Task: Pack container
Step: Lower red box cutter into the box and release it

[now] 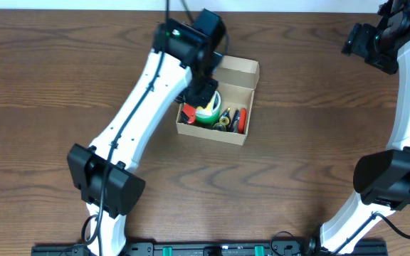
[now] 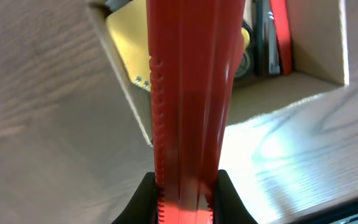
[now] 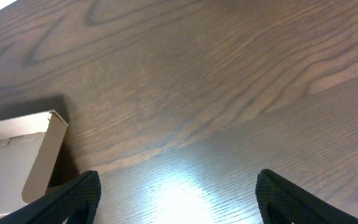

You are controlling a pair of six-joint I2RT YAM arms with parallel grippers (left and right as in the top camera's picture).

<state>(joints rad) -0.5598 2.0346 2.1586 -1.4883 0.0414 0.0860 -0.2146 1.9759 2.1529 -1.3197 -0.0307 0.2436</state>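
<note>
Next, the left gripper releases the long red ridged tool between the green and white round item and the container's near side [image 1: 213,126].
The tan cardboard container [image 1: 250,91] stands open at the table's middle back, its flap lid raised at the far side. Inside lie a green and white round item [image 1: 209,112], pens and a red item [image 1: 238,121]. My left gripper [image 1: 198,92] hangs over the box's left end, shut on a long red ridged tool [image 2: 188,106] that points down into the box [image 2: 129,99]; its tip shows in the overhead view [image 1: 188,113]. My right gripper [image 3: 176,193] is open and empty over bare table at the far right back [image 1: 365,43]. The box's lid edge shows in the right wrist view [image 3: 39,155].
The dark wood table [image 1: 319,156] surrounds the box on all sides. The two arm bases sit at the front edge. Nothing else lies loose on the table in view.
</note>
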